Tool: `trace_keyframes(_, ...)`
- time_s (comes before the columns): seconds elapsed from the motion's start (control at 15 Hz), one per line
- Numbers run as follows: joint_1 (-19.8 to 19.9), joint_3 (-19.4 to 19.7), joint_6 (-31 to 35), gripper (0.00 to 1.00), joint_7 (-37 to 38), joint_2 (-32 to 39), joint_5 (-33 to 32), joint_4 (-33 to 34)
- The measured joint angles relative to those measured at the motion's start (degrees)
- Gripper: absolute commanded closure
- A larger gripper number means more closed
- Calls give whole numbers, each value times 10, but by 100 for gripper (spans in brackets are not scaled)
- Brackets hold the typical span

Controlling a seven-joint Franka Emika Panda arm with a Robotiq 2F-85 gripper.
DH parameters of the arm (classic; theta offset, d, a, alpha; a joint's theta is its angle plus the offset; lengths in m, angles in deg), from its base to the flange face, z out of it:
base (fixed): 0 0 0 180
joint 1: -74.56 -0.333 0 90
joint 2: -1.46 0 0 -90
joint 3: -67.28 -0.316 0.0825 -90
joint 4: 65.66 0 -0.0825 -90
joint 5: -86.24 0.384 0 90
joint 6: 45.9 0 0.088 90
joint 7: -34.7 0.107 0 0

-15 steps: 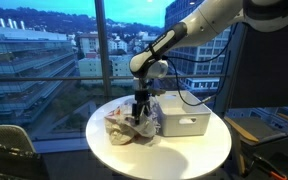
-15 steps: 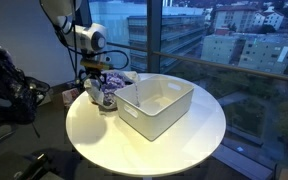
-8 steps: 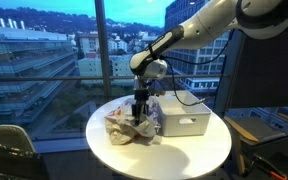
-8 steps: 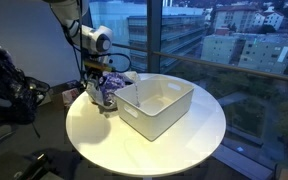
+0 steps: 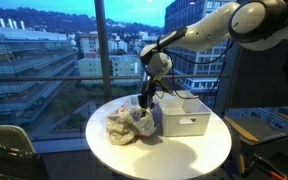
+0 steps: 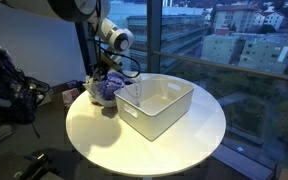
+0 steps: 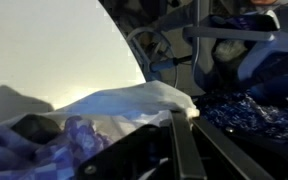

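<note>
Next, I release the bag's top edge above the heap's side farthest from the white bin (image 5: 121, 90).
A crumpled white plastic bag with purple checked cloth in it lies on the round white table (image 5: 174, 160), beside a white bin (image 5: 184, 112). In both exterior views my gripper (image 5: 145, 101) hangs over the white plastic bag (image 6: 104, 92). In the wrist view the gripper (image 7: 175, 118) is shut, its dark fingers (image 7: 184, 150) pressed together, with the rim of the white plastic bag (image 7: 134, 100) pinched at their tips. A dark blue speckled cloth (image 7: 246, 112) lies well below the fingers, past the table's edge. How much of the white plastic bag is off the table is hidden.
The white bin (image 6: 156, 105) stands open-topped in the middle of the table (image 6: 114, 140), close to the gripper. Window glass (image 5: 44, 50) runs behind the table. Dark equipment (image 6: 14, 90) sits past the table's edge.
The jaws have gone from open to shut on the white plastic bag. The wrist has tilted and risen a little.
</note>
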Motion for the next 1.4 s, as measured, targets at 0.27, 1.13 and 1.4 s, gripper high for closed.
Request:
trace_keyframes(0.27,9,-3,-61,99,26,24,65,51)
trace_keyframes(1.13,-61,-29,49,99,26,-62,77,98)
trace_keyframes(1.4,-65,-20,112,99,15,-94,47,83)
